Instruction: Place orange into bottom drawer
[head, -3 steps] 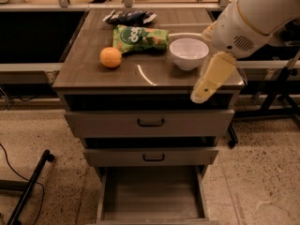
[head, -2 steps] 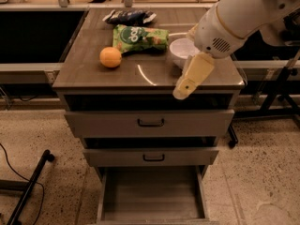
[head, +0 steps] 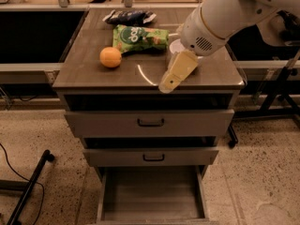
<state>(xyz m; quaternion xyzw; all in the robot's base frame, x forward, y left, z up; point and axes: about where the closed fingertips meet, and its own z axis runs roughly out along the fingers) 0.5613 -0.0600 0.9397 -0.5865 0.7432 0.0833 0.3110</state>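
I will next move my gripper over to the orange in front of the green snack bag and close it around the orange's middle (head: 110, 57).
The orange (head: 110, 57) lies on the left part of the wooden cabinet top (head: 93, 74). The bottom drawer (head: 152, 193) is pulled out below, and its grey floor shows nothing in it. My gripper (head: 168, 84) hangs from the white arm over the front middle of the cabinet top. It is to the right of the orange, apart from it, and holds nothing I can see.
A green snack bag (head: 140, 36) lies behind the orange, with a dark bag (head: 129, 17) farther back. A white bowl (head: 174, 46) is mostly hidden behind my arm. The two upper drawers (head: 150, 122) are slightly ajar. A black stand leg (head: 28, 186) lies at floor left.
My arm and gripper have moved left across the cabinet top, from the right of the bowl to in front of it, toward the orange. The orange and bags have not moved.
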